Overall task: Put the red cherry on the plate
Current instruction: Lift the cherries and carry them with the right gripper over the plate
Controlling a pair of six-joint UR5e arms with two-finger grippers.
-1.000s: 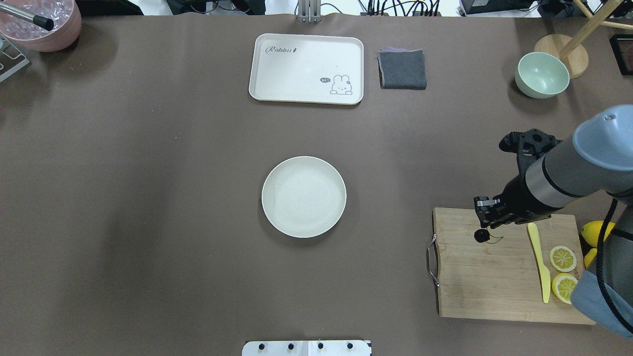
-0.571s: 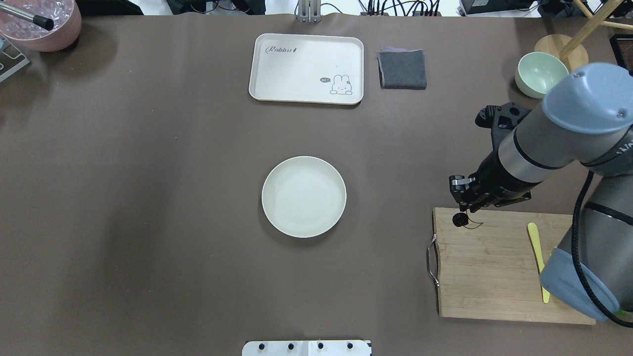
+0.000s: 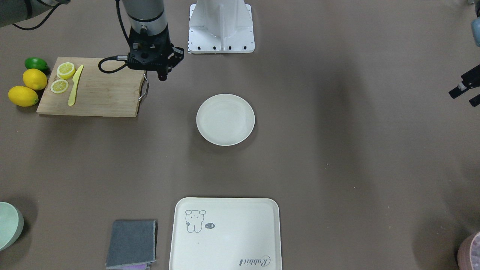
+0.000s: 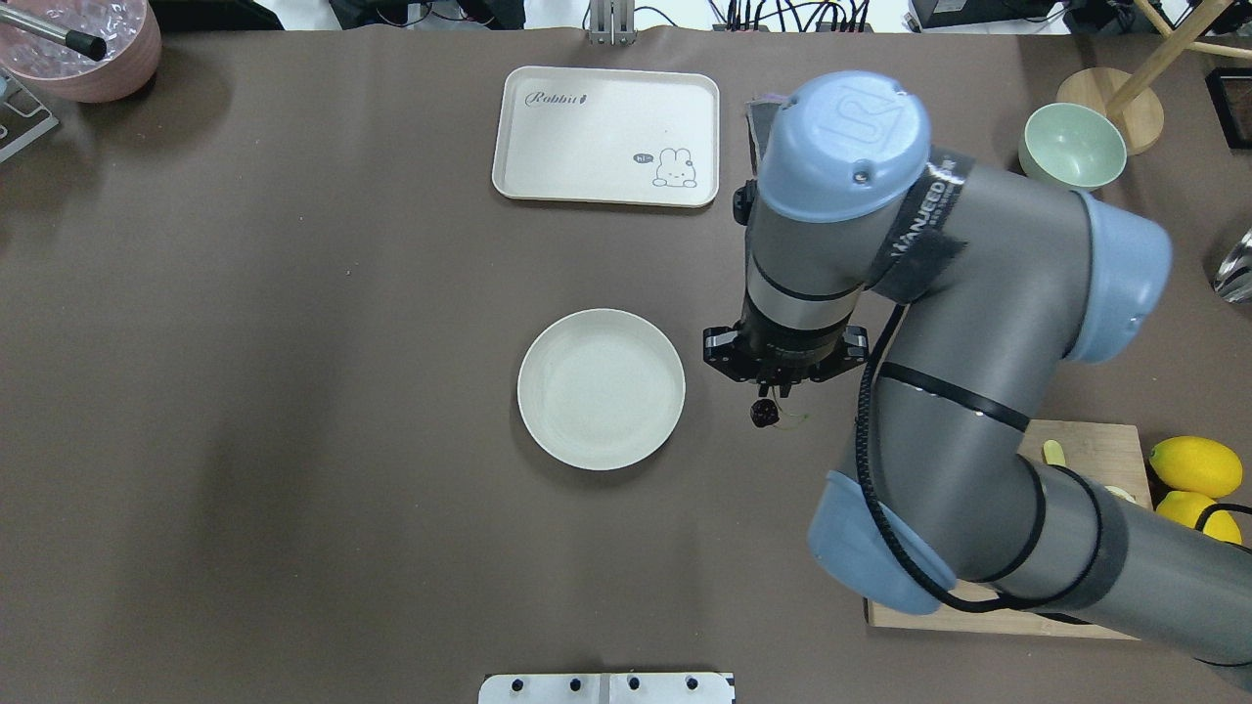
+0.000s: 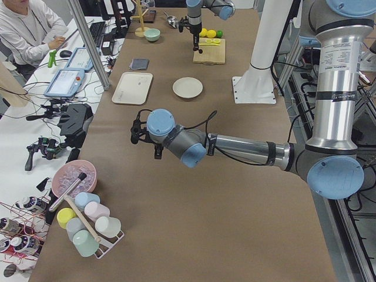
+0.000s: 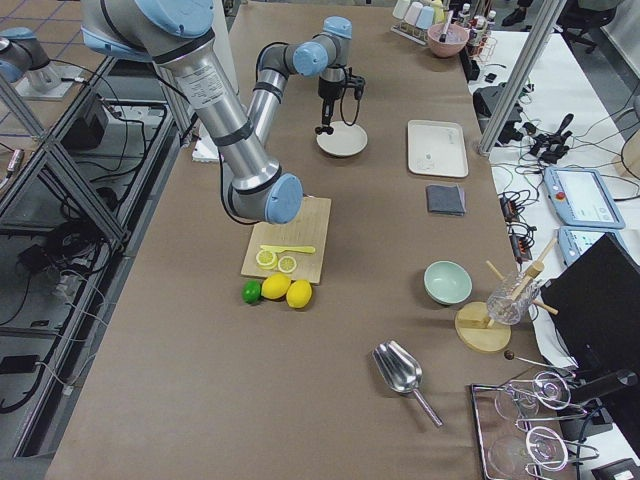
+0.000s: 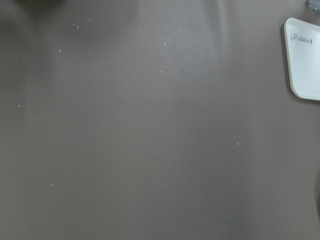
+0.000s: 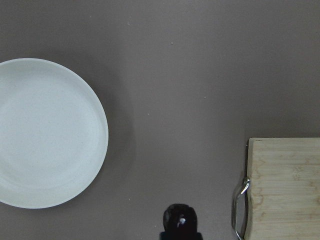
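Note:
My right gripper needs to let go of the red cherry on the plate, just off its middle (image 3: 216, 118) (image 8: 57, 136) toward the cutting board.
The red cherry (image 4: 762, 414), dark and glossy with a thin stem, hangs from my right gripper (image 4: 774, 395), which is shut on it. It is in the air over bare table, between the wooden cutting board (image 3: 101, 93) and the plate (image 4: 601, 389), a short way right of the plate's rim in the overhead view. The right wrist view shows the cherry (image 8: 180, 218) at the bottom edge and the empty round cream plate (image 8: 47, 132) to its left. My left gripper (image 3: 464, 96) is far off at the table's left end, its fingers apart and holding nothing.
On the board lie two lemon slices (image 3: 66, 70) and a yellow knife (image 3: 75, 85), with two lemons (image 3: 35, 79) and a lime (image 3: 36, 63) beside it. A rabbit tray (image 4: 606, 137), a grey cloth (image 3: 131, 243) and a green bowl (image 4: 1071, 147) stand along the far side.
My right gripper has carried the cherry off the cutting board and leftwards over the table, and is still moving, now close to the plate's right rim. The plate has not moved.

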